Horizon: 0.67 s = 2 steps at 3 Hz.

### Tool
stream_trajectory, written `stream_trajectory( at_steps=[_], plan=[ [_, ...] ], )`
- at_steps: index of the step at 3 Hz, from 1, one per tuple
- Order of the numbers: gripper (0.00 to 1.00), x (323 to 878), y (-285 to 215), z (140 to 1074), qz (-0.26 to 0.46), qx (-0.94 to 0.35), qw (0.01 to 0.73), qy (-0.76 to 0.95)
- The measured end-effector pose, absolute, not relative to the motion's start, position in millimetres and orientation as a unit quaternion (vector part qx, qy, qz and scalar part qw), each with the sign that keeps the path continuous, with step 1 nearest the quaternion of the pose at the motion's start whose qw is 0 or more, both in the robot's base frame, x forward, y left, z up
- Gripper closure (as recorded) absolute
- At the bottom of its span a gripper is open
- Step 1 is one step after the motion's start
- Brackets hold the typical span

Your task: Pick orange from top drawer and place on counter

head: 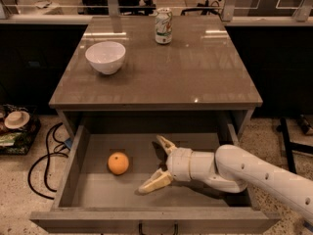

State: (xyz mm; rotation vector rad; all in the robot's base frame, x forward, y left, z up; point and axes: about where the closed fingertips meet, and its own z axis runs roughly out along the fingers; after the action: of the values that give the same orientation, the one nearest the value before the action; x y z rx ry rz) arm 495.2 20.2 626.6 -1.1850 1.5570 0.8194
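The orange is in the open top drawer. My gripper goes there next and closes around the orange's middle point(118, 163), from its near and far sides.
The orange point(118, 163) lies on the floor of the open top drawer point(78, 155), left of centre. My gripper point(155, 163) is inside the drawer, just right of the orange and a short gap away from it. Its two cream fingers point(152, 182) are spread wide open and point left toward the orange, holding nothing. The white arm comes in from the lower right. The glossy grey-brown counter point(186, 77) spans the cabinet top above the drawer.
A white bowl point(105, 57) stands at the counter's left rear. A green-and-white can point(163, 26) stands at the back centre. Black cables point(41, 165) and a box of clutter point(17, 129) lie on the floor left of the cabinet.
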Motion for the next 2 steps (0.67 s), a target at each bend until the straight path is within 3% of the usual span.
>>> stream_trajectory(
  at_steps=[2],
  plan=[
    [0.0, 489.3, 42.2, 659.5, 0.315, -0.507, 0.504, 0.625]
  ],
)
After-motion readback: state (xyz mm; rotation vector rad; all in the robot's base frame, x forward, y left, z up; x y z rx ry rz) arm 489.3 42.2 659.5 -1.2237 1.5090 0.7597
